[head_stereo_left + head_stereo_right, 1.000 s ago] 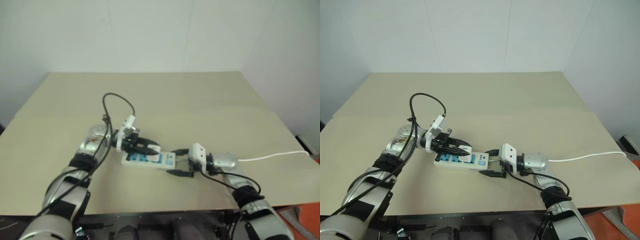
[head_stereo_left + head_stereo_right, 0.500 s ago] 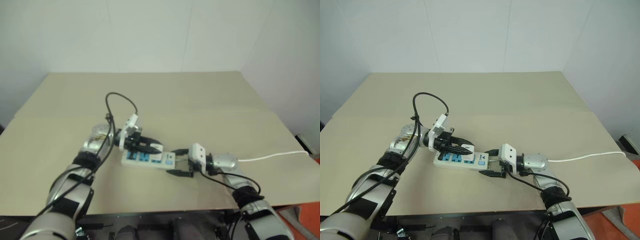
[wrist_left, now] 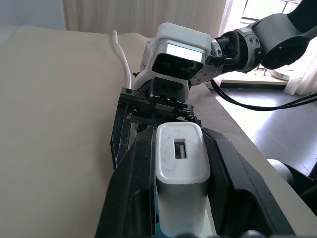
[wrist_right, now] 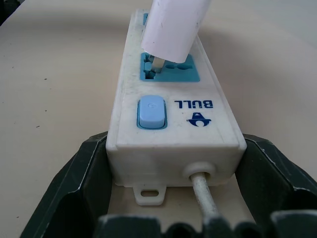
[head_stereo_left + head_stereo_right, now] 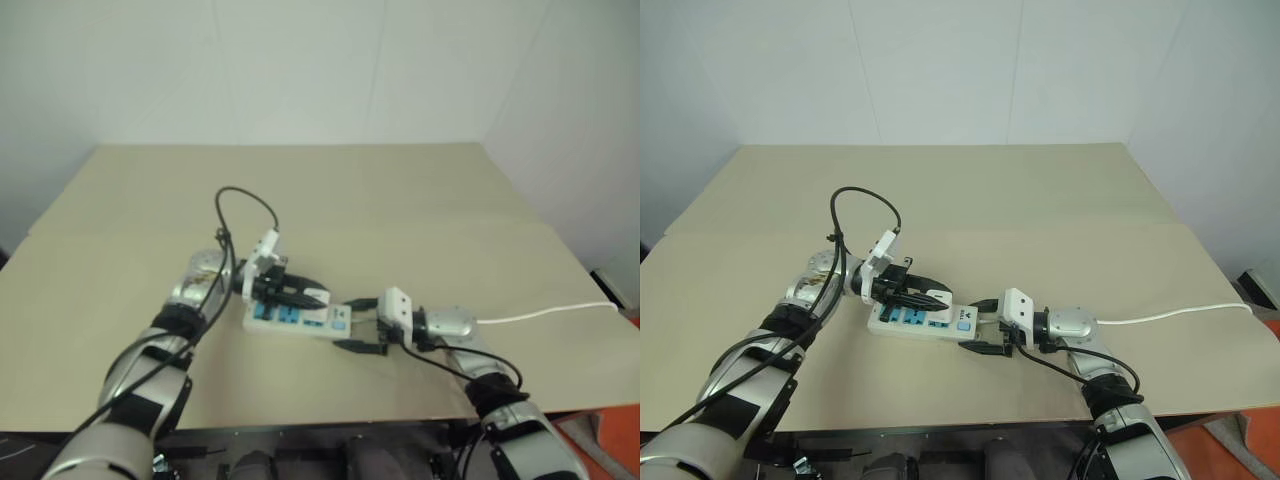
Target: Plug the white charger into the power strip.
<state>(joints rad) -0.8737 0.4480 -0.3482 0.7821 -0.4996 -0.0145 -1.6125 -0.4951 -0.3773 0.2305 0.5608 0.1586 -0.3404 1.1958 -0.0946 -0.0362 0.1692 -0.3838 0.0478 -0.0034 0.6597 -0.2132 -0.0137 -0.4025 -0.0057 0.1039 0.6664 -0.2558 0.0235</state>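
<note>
The robot's left gripper should release the white charger in the power strip's blue socket (image 5: 313, 319) (image 3: 183, 230) nearest the switch. The charger now hangs tilted over that socket.
The power strip (image 5: 923, 320) lies on the tan table, a long white bar with blue socket faces and a blue switch (image 4: 151, 112) at its cord end. My right gripper (image 5: 978, 325) is shut on that end, one black finger against each side. The white charger (image 3: 181, 163) is pinched between the two black fingers of my left gripper (image 5: 930, 297). It hangs tilted over the socket nearest the switch. In the right wrist view its metal prongs (image 4: 157, 64) touch that socket's slots, and the charger body (image 4: 173, 27) stays clear of the blue face.
The strip's thin white cord (image 5: 1180, 312) runs from under my right arm to the table's right edge. A black cable (image 5: 855, 200) loops above my left wrist. The table (image 5: 990, 200) stretches bare toward the white wall.
My left forearm has swung in a little toward the strip, while the gripper with the charger stays over the same socket. The right arm and the strip have not moved.
</note>
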